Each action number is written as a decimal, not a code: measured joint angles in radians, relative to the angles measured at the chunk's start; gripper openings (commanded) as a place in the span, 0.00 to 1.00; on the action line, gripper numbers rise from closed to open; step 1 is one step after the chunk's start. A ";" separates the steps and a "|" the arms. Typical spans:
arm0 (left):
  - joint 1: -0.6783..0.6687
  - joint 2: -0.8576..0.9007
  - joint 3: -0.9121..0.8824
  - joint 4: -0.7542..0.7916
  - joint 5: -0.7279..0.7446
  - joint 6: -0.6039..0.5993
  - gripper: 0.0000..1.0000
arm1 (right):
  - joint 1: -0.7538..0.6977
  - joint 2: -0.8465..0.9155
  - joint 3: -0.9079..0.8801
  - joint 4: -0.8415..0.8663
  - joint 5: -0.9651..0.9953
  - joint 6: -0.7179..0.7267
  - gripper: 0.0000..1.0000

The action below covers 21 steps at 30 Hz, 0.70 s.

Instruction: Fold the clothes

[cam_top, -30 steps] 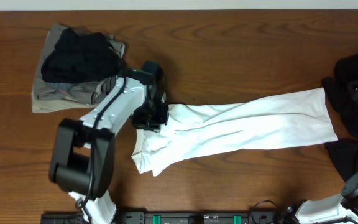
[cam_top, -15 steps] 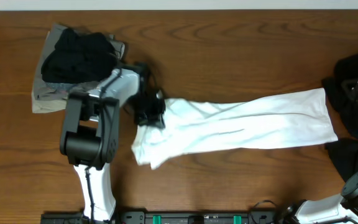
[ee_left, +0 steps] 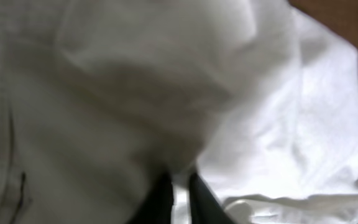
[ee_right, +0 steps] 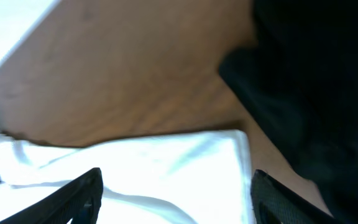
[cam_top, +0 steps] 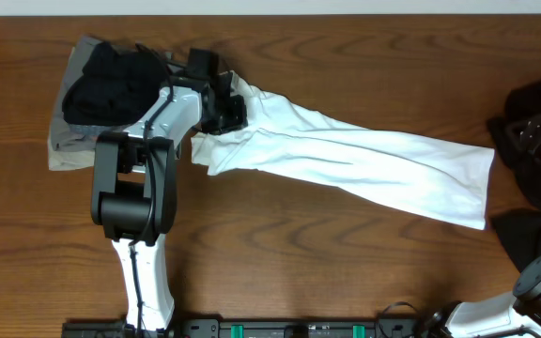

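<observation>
I need to next grab the middle of the end edge (cam_top: 488, 184) (ee_right: 248, 206) of the white garment with my right gripper, close beside the black garments.
A white garment (cam_top: 346, 155) lies stretched out from the far left to the right middle of the table. My left gripper (cam_top: 224, 113) is shut on its left end, next to the pile. In the left wrist view the fingers (ee_left: 180, 199) pinch white cloth (ee_left: 166, 93), which fills the frame. My right gripper (ee_right: 176, 186) is open and empty, above the garment's right end (ee_right: 166, 168). In the overhead view it (cam_top: 532, 134) is hard to make out against black cloth. No print shows.
A black garment (cam_top: 111, 80) lies on a grey-khaki one (cam_top: 73, 145) at the far left. More black garments sit at the right edge (cam_top: 538, 94), lower right (cam_top: 533, 235) and in the right wrist view (ee_right: 316, 81). The table is brown wood (cam_top: 346, 253).
My left gripper has moved back and left toward the pile, pulling the white garment's left end with it. The garment now lies on a slant. Its right end shifted down slightly.
</observation>
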 measured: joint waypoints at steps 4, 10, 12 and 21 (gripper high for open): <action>0.008 -0.001 0.059 -0.056 -0.017 -0.001 0.52 | 0.000 0.010 -0.055 -0.022 0.110 0.010 0.74; 0.010 -0.064 0.089 -0.108 -0.033 0.006 0.63 | 0.000 0.088 -0.152 -0.020 0.155 0.015 0.70; 0.010 -0.114 0.089 -0.121 -0.034 0.006 0.64 | 0.001 0.115 -0.176 -0.008 0.163 0.006 0.70; 0.010 -0.296 0.106 -0.157 -0.042 0.014 0.64 | 0.002 0.144 -0.196 0.025 0.154 -0.142 0.63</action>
